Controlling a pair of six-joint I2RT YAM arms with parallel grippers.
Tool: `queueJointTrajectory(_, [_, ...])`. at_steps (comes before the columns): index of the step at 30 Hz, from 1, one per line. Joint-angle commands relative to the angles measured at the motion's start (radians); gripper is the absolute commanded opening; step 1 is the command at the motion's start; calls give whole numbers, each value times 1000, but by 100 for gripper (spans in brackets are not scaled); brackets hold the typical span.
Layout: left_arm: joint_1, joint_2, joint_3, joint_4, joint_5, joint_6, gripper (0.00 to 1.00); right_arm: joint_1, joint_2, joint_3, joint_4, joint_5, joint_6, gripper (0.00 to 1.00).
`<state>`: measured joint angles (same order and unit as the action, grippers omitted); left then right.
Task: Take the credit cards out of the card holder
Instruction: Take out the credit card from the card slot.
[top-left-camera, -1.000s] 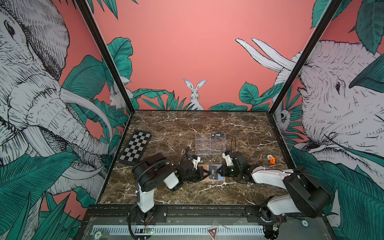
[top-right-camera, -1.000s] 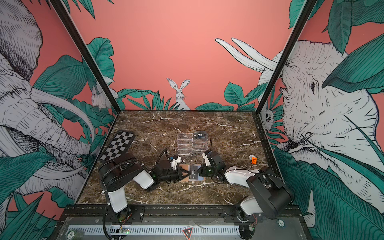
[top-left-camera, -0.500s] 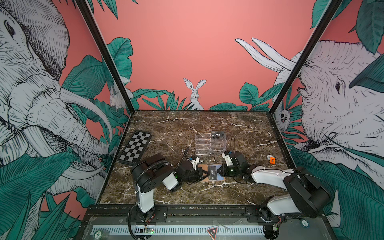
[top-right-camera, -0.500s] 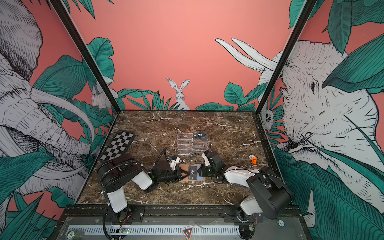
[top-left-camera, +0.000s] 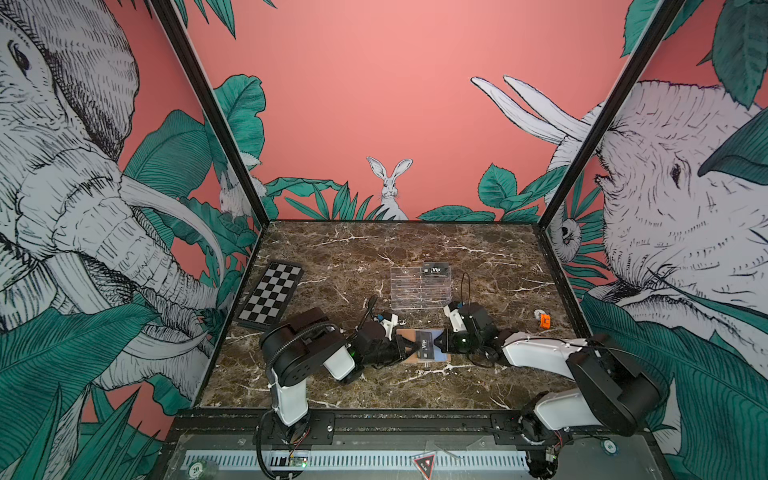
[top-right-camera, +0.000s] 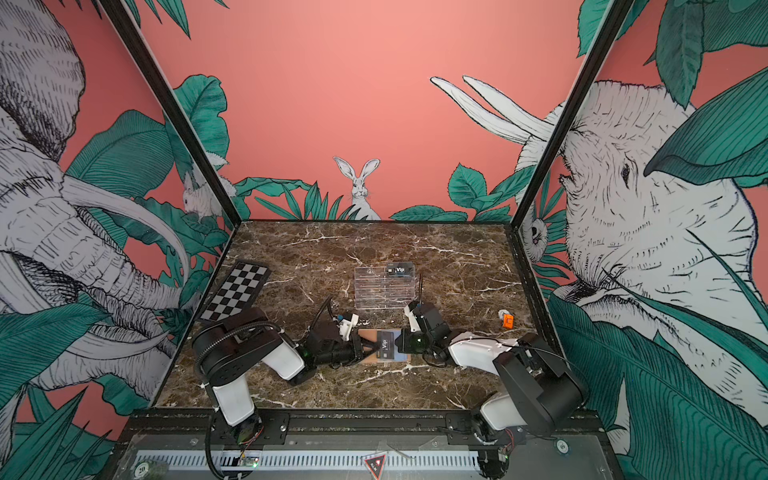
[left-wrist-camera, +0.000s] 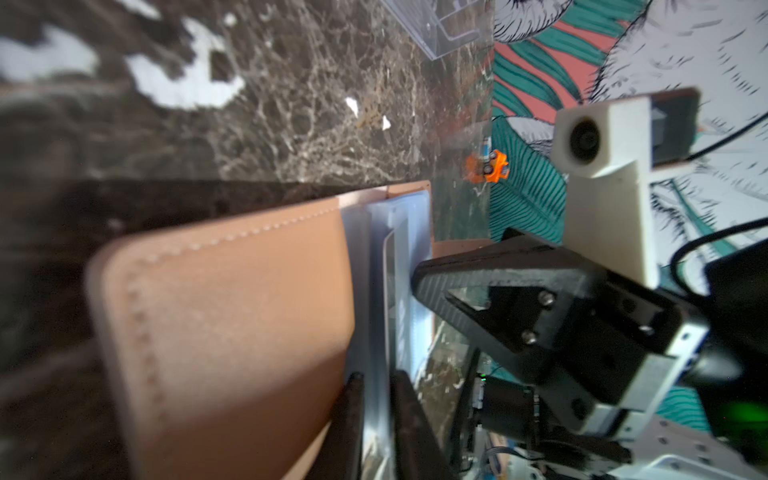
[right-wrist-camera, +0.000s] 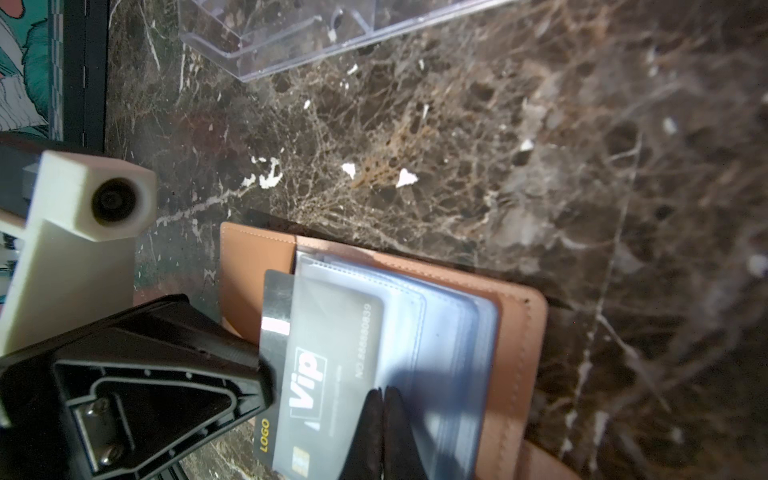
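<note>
Next, my left gripper pinches the card's exposed strip (right-wrist-camera: 276, 304) while my right gripper holds the sleeve down, as most of the Vip card is in its sleeve.
The tan card holder (top-left-camera: 409, 334) lies open on the marble near the front, clear sleeves up (right-wrist-camera: 515, 353). A dark "Vip" credit card (right-wrist-camera: 328, 353) pokes partly out of a sleeve toward my left gripper (left-wrist-camera: 376, 386). That gripper reaches in from the left (top-left-camera: 405, 347), its jaws a narrow gap apart around the card and sleeve edge. My right gripper (right-wrist-camera: 384, 392) comes from the right (top-left-camera: 439, 341), shut, with its tips resting on the sleeves. Another Vip card (top-left-camera: 435, 270) stands in the top tier of the acrylic stand.
A clear acrylic tiered stand (top-left-camera: 419, 289) sits just behind the holder. A chequered board (top-left-camera: 272, 297) lies at the left wall. A small orange object (top-left-camera: 545, 320) rests near the right wall. Both arm bases stand at the front edge.
The left gripper's jaws have eased slightly apart at the card's edge. The left arm and the card have shifted slightly left; the right arm and the holder stay where they were.
</note>
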<state>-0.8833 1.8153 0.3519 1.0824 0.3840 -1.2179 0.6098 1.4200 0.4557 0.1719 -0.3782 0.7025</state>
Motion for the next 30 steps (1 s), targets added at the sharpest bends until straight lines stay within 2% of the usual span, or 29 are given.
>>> queueJointTrajectory(1, [4,-26,-10,-40,-15,7,26,5,13,-9,-87,43,-16,0])
queueJointTrajectory(11, [4,7,12,-22,0,4,24,5,17,-9,-80,36,-17,0])
queueJointTrajectory(20, [4,15,33,-31,12,12,19,5,32,-6,-65,28,-14,0])
queueJointTrajectory(30, [4,1,35,-56,10,29,0,5,34,-5,-67,28,-17,0])
